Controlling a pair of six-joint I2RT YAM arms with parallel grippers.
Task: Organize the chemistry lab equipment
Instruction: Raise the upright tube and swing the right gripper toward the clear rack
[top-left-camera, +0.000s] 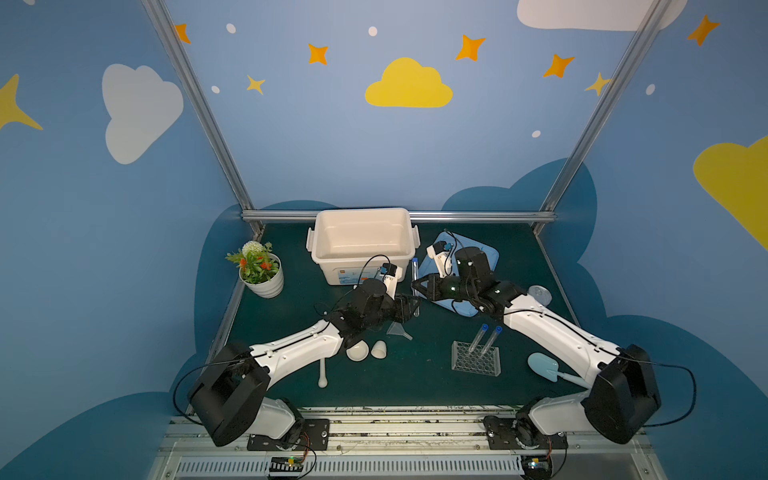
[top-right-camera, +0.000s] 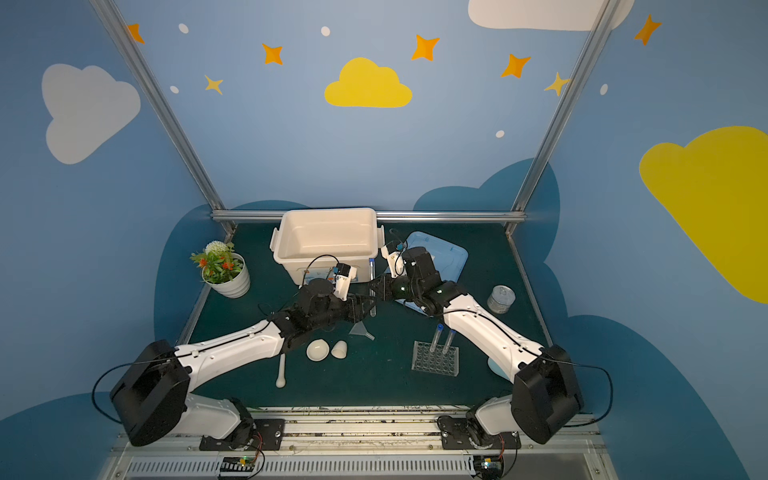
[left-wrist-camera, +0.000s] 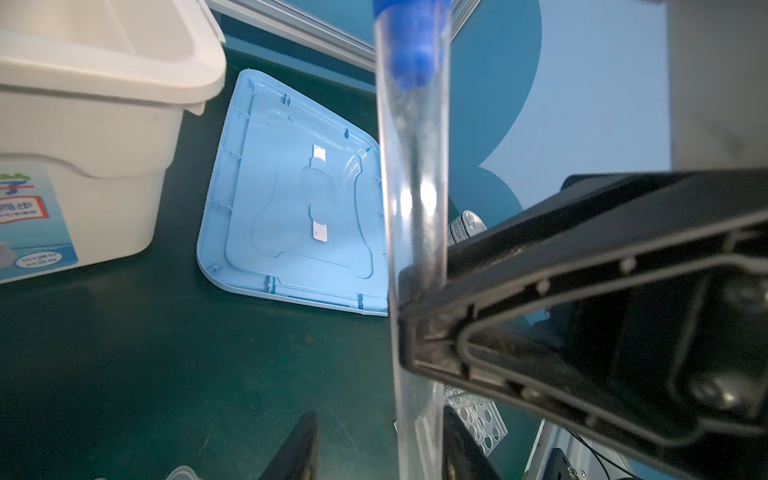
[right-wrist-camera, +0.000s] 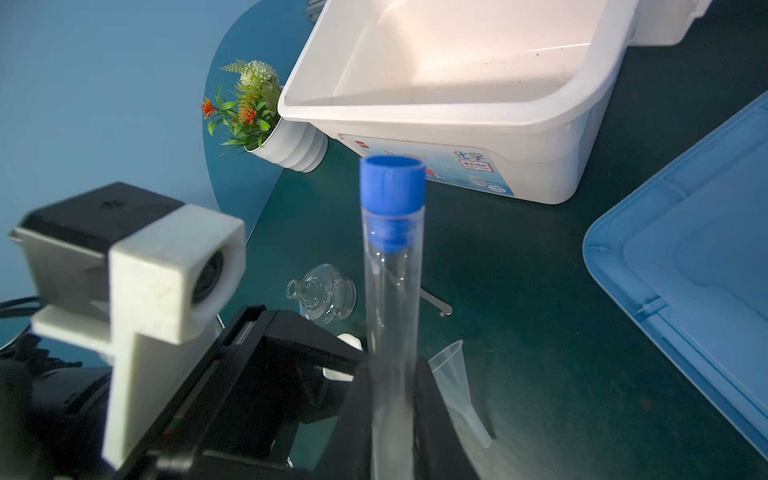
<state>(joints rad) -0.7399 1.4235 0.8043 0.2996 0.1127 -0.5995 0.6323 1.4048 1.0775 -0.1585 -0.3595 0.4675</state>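
I am holding the test tube well below its blue cap with my right gripper, so I should hold the bottom with my left gripper while my right gripper takes the cap (top-left-camera: 415, 261).
A clear blue-capped test tube (top-left-camera: 414, 270) (right-wrist-camera: 392, 291) stands upright above the mat's middle, with my right gripper (top-left-camera: 415, 286) (right-wrist-camera: 392, 399) shut on its lower half. My left gripper (top-left-camera: 410, 308) (left-wrist-camera: 380, 440) is open around the tube's bottom (left-wrist-camera: 415, 415): one finger touches it and a gap shows on the other side. Two more tubes (top-left-camera: 484, 337) lean in the clear rack (top-left-camera: 476, 358). A clear funnel (top-left-camera: 399, 330), white bowl (top-left-camera: 357, 352), cup (top-left-camera: 378, 349) and pestle (top-left-camera: 322, 372) lie by the left arm. The glass flask (right-wrist-camera: 324, 297) and tweezers (right-wrist-camera: 436, 303) show in the right wrist view.
An open white bin (top-left-camera: 361, 212) stands at the back, with its blue lid (top-left-camera: 486, 253) flat to its right under the right arm. A potted plant (top-left-camera: 259, 270) is at back left, a tin can (top-right-camera: 500, 299) at right, and a pale blue scoop (top-left-camera: 544, 365) at front right.
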